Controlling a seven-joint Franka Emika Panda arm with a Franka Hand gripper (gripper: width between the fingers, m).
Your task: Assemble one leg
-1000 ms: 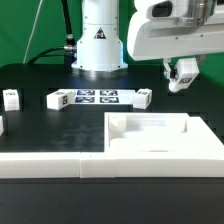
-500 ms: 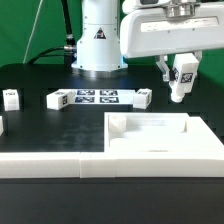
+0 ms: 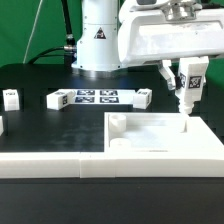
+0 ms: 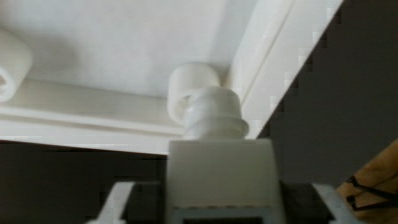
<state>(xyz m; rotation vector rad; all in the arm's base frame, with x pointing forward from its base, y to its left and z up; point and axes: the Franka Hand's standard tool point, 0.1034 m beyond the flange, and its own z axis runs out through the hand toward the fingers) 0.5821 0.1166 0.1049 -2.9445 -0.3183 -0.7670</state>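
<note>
Next, I let go of the leg, now over the panel's near corner, standing upright in the white panel's near corner hole [image 3: 193,140] [image 4: 192,80], on the side of the panel below the arm.
My gripper [image 3: 187,88] is shut on the leg [image 3: 191,82], a small white peg with a black-and-white tag. It holds the leg almost upright over the near corner of the large flat white panel [image 3: 160,140], on the exterior view's right. In the wrist view the leg [image 4: 217,160] runs out from between the fingers [image 4: 121,200]. Its narrow tip [image 4: 210,108] appears over the panel's round corner hole [image 4: 192,76]. I cannot tell whether the tip touches the panel [image 4: 125,40].
The marker board [image 3: 97,97] lies on the black table behind the panel. Loose white legs lie at its right end [image 3: 143,97], at the far left [image 3: 10,97] and at the left edge [image 3: 1,125]. The robot base [image 3: 98,40] stands behind.
My gripper has carried the leg toward the exterior view's right and down. It has come from above the table to the panel's near right corner, and the leg now stands more upright.
</note>
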